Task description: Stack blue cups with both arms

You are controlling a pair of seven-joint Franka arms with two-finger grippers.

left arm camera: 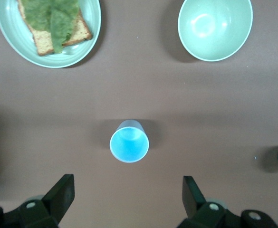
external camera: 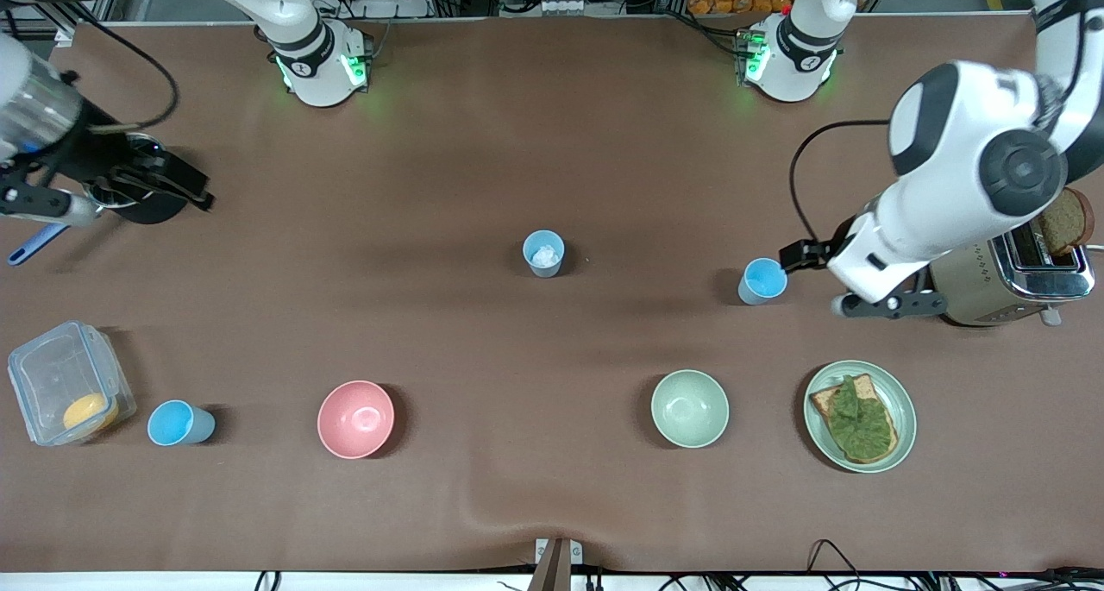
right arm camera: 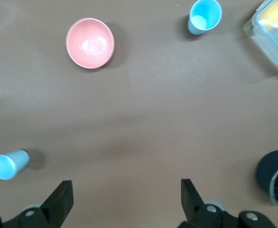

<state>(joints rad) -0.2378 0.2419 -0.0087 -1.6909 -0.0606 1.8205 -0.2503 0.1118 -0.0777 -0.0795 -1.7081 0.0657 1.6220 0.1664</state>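
The robot's left gripper will next grab the blue cup closest to the toaster by its rim (external camera: 747, 277) (left arm camera: 148, 148), on the side that faces the cup with the white bit.
Three blue cups stand upright and apart on the brown table. One blue cup (external camera: 543, 253) at mid-table has a white bit inside. A second blue cup (external camera: 762, 280) (left arm camera: 129, 142) stands toward the left arm's end, and my left gripper (external camera: 888, 304) (left arm camera: 128, 197) hovers beside it, open and empty. The third blue cup (external camera: 179, 423) (right arm camera: 205, 15) stands toward the right arm's end next to a clear container. My right gripper (external camera: 164, 185) (right arm camera: 124, 199) hangs open and empty over the table's edge at that end, away from every cup.
A pink bowl (external camera: 355, 418) and a pale green bowl (external camera: 689, 408) sit nearer the front camera. A plate (external camera: 901, 401) carries toast with greens. A toaster (external camera: 1009, 280) stands under the left arm. A clear container (external camera: 60, 384) and a dark round object (external camera: 151, 207) lie at the right arm's end.
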